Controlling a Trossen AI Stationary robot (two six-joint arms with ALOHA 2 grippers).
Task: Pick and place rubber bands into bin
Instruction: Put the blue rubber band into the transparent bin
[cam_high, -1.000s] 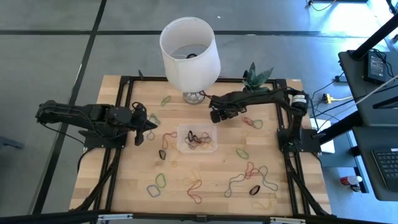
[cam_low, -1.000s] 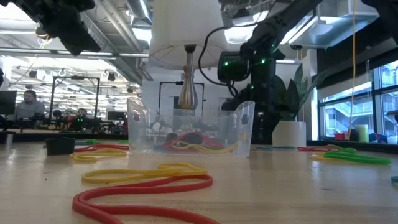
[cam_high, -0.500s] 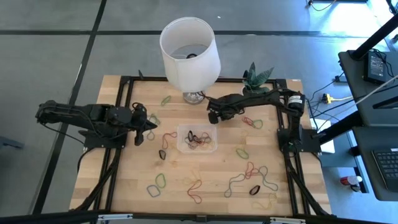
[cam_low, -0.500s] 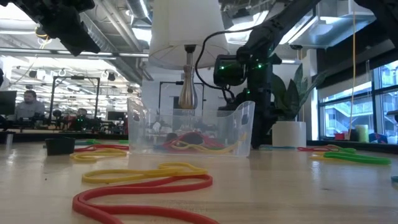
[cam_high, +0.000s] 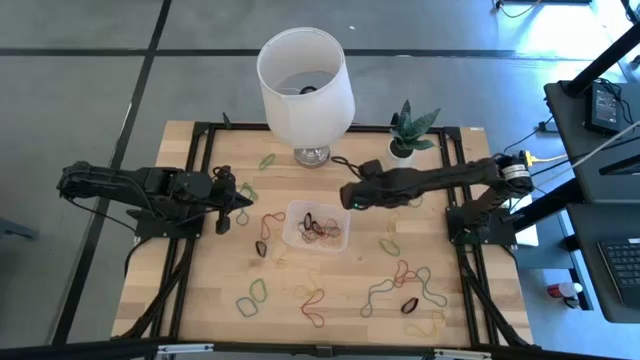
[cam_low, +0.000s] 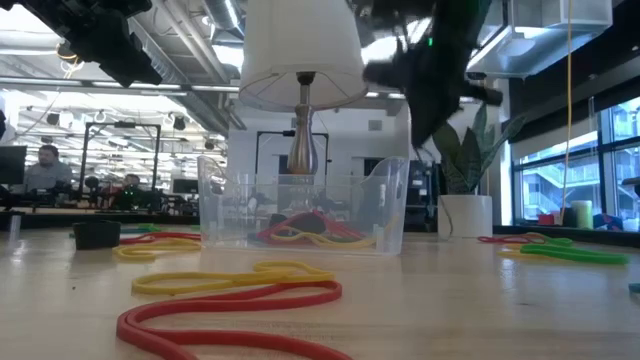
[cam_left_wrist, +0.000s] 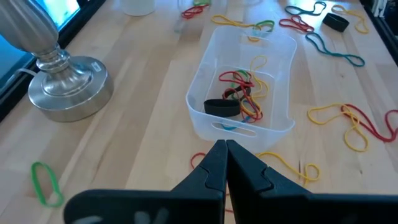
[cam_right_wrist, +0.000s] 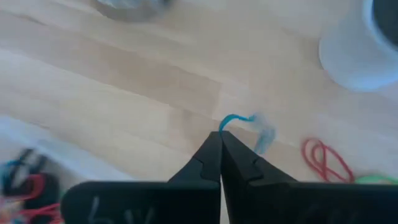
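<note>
Next, I release the teal rubber band from my right gripper in the clear bin, on the rubber band pile's edge (cam_high: 331, 226) toward the plant pot.
The clear bin (cam_high: 292, 215) sits mid-table with several coloured rubber bands (cam_left_wrist: 239, 93) lying in it. More rubber bands (cam_high: 400, 280) are strewn over the wood around it. My right gripper (cam_high: 346, 197) hovers just off the bin's far right corner, shut on a small teal rubber band (cam_right_wrist: 261, 134). In the low view it is high above the table (cam_low: 420, 70). My left gripper (cam_high: 240, 205) waits left of the bin, shut and empty (cam_left_wrist: 225, 146). My right gripper pinches the teal band by one end (cam_right_wrist: 229, 119) between the free ends of its two fingers. The rest of the loop trails slack beyond the tips. Blur hides whether one strand or both are caught.
A white lamp (cam_high: 305, 85) stands on its metal base (cam_left_wrist: 65, 87) at the far edge behind the bin. A small white plant pot (cam_high: 403, 148) stands to the lamp's right. Black frame rails (cam_high: 195, 230) run along the table's sides.
My right gripper has gone from beside the lamp's base toward the near edge, closer to the bin, and has risen well above the table. Its arm now reaches level across from the right.
</note>
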